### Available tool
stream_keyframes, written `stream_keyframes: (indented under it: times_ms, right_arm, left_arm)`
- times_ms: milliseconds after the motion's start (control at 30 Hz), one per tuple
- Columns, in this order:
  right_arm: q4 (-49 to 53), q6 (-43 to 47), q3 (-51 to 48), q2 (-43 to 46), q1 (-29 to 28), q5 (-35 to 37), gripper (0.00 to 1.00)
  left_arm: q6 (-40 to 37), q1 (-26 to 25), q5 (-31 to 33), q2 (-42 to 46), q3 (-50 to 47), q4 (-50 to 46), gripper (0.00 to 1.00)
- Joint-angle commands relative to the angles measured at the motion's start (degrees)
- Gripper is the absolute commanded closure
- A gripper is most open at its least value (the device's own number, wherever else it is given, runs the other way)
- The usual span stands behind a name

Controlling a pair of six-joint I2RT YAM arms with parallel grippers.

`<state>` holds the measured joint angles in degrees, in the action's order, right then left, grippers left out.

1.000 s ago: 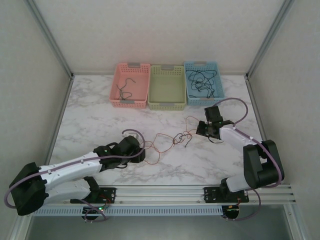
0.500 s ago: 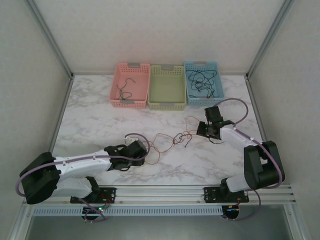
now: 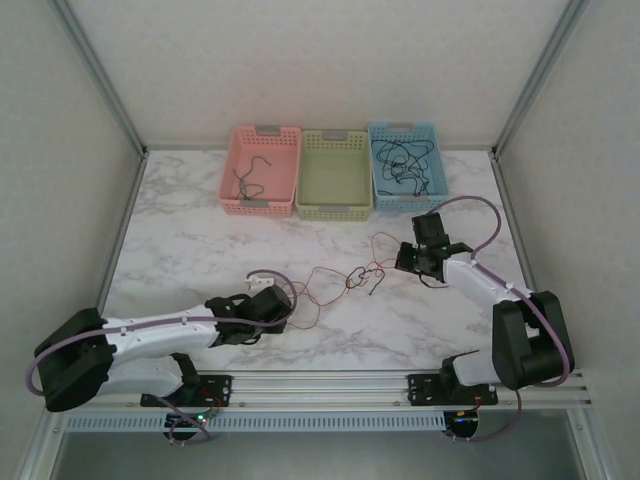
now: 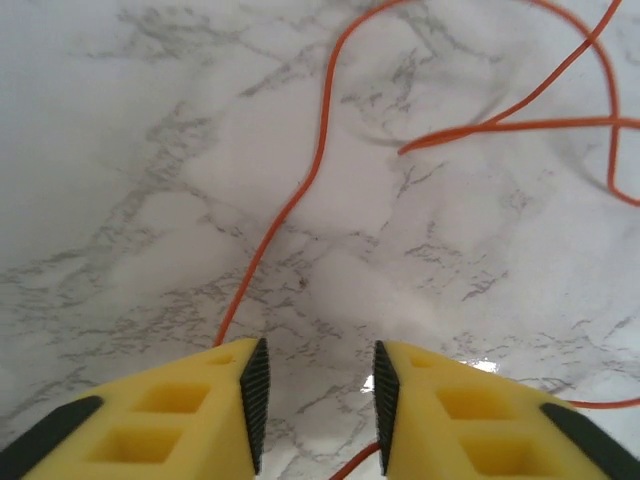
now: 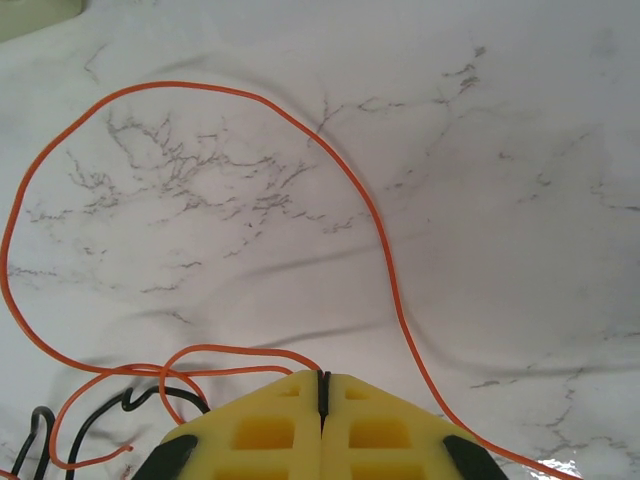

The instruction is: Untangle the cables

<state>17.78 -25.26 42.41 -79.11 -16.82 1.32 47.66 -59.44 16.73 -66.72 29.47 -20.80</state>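
Observation:
The loop of the orange cable runs under the half-open fingers of my left gripper, so I will back away, open wider and grab the loop's bend (image 4: 356,461) before I pull it free.
The cables (image 3: 360,276) lie mid-table as a small knot of black and orange wire, with thin orange loops trailing left (image 3: 318,285) and right. My left gripper (image 3: 284,300) sits low at the left end of those loops. In the left wrist view its jaws (image 4: 318,365) stand open over the marble. An orange cable (image 4: 300,195) runs under the left finger and a bit of orange wire shows low down between the fingers. My right gripper (image 3: 404,261) is right of the knot, and it (image 5: 320,378) is shut on an orange cable (image 5: 385,260). A black cable (image 5: 40,425) lies at its left.
Three baskets stand along the back: pink (image 3: 245,208) with a dark wire in it, green (image 3: 335,211), and blue (image 3: 395,200) with several dark wires. Frame posts and walls bound both sides. A metal rail (image 3: 330,385) runs along the near edge.
My left arm has stretched out lower and further right towards the orange loops, and its jaws have narrowed. The right gripper stays shut, shifted slightly.

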Motion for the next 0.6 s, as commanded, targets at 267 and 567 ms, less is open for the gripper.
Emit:
stream_keyframes:
  times_ms: [267, 567]
  right_arm:
    - [0.4, 0.7, -1.0, 2.0, -0.4, 2.1, 1.0]
    - [0.5, 0.4, -0.6, 1.9, -0.4, 2.0, 1.0]
  left_arm:
    - [5.4, 0.0, 6.0, 19.2, -4.5, -8.8, 0.38]
    - [9.3, 1.6, -3.1, 18.9, -9.6, 2.7, 0.33]
